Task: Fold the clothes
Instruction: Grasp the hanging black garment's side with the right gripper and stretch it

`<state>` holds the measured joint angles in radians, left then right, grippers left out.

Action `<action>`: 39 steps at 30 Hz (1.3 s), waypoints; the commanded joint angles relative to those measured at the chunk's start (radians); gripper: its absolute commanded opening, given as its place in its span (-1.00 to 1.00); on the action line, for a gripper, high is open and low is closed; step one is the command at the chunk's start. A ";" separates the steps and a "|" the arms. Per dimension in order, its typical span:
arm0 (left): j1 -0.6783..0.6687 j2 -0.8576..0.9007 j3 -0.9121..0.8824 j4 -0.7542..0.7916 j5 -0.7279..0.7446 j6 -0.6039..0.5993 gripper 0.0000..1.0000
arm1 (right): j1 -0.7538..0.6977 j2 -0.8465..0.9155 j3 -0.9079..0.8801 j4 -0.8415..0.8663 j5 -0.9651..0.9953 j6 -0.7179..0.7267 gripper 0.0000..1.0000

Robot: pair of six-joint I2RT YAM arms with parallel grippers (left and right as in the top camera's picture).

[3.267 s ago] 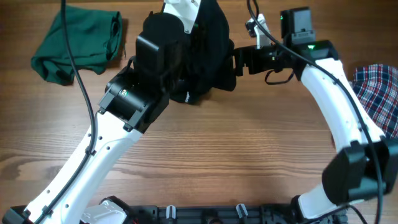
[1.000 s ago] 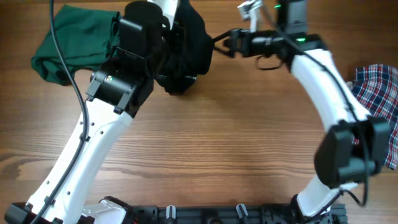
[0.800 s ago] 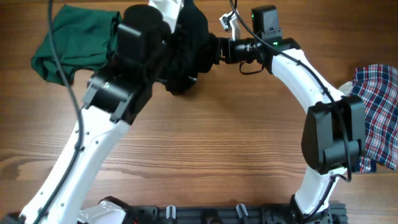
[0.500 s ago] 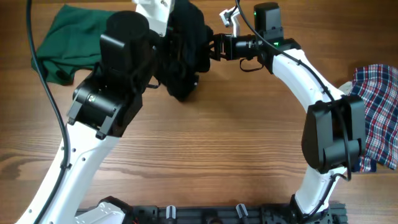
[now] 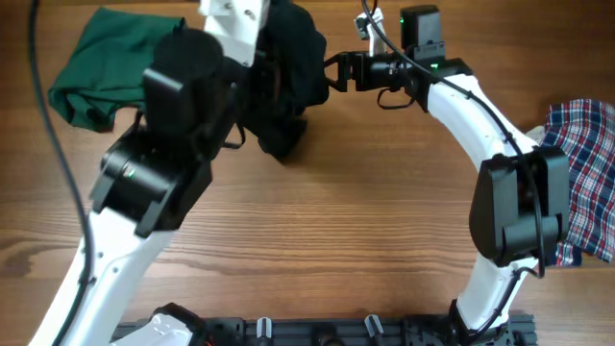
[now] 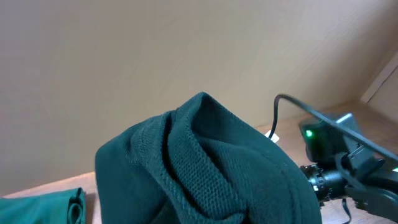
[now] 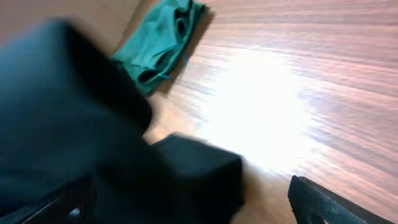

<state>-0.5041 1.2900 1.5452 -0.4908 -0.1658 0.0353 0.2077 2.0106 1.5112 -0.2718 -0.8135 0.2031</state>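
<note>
I should close my right gripper on the black top's side (image 5: 319, 73) (image 7: 171, 174) that faces its open fingers, across from the part that my left gripper holds.
The black top (image 5: 291, 82) hangs bunched at the back of the table. My left gripper (image 5: 272, 60) is shut on it, its fingers buried in the cloth. In the left wrist view that fabric (image 6: 211, 168) fills the lower frame and hides the jaws. My right gripper (image 5: 332, 73) stands open against the bundle's right side. In the right wrist view, dark folds (image 7: 93, 143) reach between its wide-spread fingers (image 7: 323, 202). The green garment (image 5: 115, 62) lies crumpled at the back left and the plaid one (image 5: 581, 163) at the right edge.
The wooden table (image 5: 365, 221) stretches in front of the bundle. My left arm (image 5: 159, 163) rises high over the left half and hides part of the green garment. A black cable (image 5: 62, 183) runs down the left side.
The right gripper has swung left from clear of the black top to its right side, still open. The left arm has risen toward the camera with the bundle.
</note>
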 commanded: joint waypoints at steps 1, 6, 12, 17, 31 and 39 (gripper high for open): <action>-0.005 -0.074 0.007 -0.002 0.021 -0.045 -0.92 | 0.002 0.031 0.001 0.011 0.017 -0.057 0.99; -0.005 -0.077 0.007 -0.016 0.020 -0.045 -0.92 | 0.003 0.066 0.001 0.117 -0.265 -0.043 0.99; -0.005 -0.076 0.007 -0.017 0.020 -0.044 -0.92 | 0.004 0.067 0.001 0.126 -0.565 0.015 0.99; -0.004 -0.050 0.007 0.002 0.020 -0.044 -0.92 | 0.005 0.067 0.001 0.125 -0.752 0.033 0.99; -0.003 -0.046 0.007 0.026 -0.069 -0.039 -0.92 | -0.006 0.060 0.002 0.175 -0.808 0.171 0.96; 0.021 0.020 0.007 0.038 -0.085 -0.021 -0.92 | -0.044 -0.031 0.002 0.310 -0.808 0.317 0.99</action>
<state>-0.4904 1.2854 1.5452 -0.4778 -0.2325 0.0093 0.1734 2.0472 1.5101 0.0177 -1.5593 0.4599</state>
